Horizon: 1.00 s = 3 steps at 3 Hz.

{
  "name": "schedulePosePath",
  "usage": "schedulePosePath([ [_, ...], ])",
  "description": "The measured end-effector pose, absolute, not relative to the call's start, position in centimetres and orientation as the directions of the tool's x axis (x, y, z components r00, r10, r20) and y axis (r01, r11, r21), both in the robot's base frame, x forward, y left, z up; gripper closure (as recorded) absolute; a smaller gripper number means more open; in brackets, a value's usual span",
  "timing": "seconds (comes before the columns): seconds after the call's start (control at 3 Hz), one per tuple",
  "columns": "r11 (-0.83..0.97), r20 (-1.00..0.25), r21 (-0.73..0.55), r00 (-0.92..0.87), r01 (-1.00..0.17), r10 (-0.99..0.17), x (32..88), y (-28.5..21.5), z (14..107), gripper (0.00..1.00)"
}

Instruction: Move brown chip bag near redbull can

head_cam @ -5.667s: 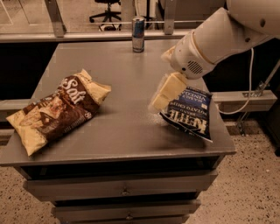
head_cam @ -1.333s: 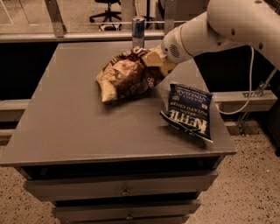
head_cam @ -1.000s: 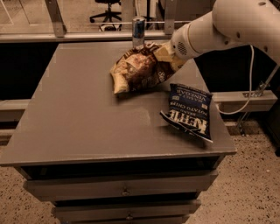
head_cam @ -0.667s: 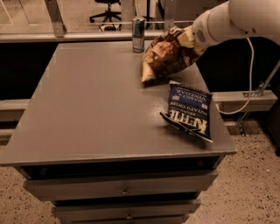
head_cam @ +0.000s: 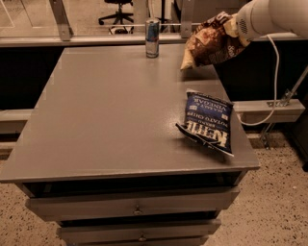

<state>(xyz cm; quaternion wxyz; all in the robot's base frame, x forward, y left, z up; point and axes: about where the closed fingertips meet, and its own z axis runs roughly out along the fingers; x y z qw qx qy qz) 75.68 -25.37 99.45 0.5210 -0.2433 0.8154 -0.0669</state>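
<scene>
Next, my gripper lets go of the brown chip bag on the grey table's far edge (head_cam: 175, 55), beside the redbull can.
The brown chip bag (head_cam: 210, 43) hangs in the air over the table's far right corner, its pale tan end pointing down-left. My gripper (head_cam: 234, 30) is at the end of the white arm at the top right and is shut on the bag's upper right end; the bag covers only part of its fingers. The redbull can (head_cam: 152, 37) stands upright at the far edge of the table, a short way to the left of the bag and apart from it.
A dark blue Kettle bag (head_cam: 207, 120) lies near the right edge of the grey table (head_cam: 106, 110). Drawers (head_cam: 134, 209) sit under the tabletop. A white cable (head_cam: 276, 72) hangs at the right. A railing and an office chair (head_cam: 118, 7) are behind the table.
The brown chip bag was picked up from the table's left side and carried right and back. It has passed the can and now hangs to the can's right, higher than before.
</scene>
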Motion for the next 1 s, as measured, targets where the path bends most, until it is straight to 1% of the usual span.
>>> schedulePosePath([
  [0.33,0.889,-0.841,-0.352,-0.318,-0.294,-0.438,77.5,-26.3,100.0,1.0],
  [0.67,0.899,-0.874,-0.311,-0.278,-0.308,-0.398,80.4,-24.3,99.6,1.0],
  [1.0,0.899,-0.89,-0.282,-0.258,-0.335,-0.376,82.0,-22.3,99.0,1.0],
])
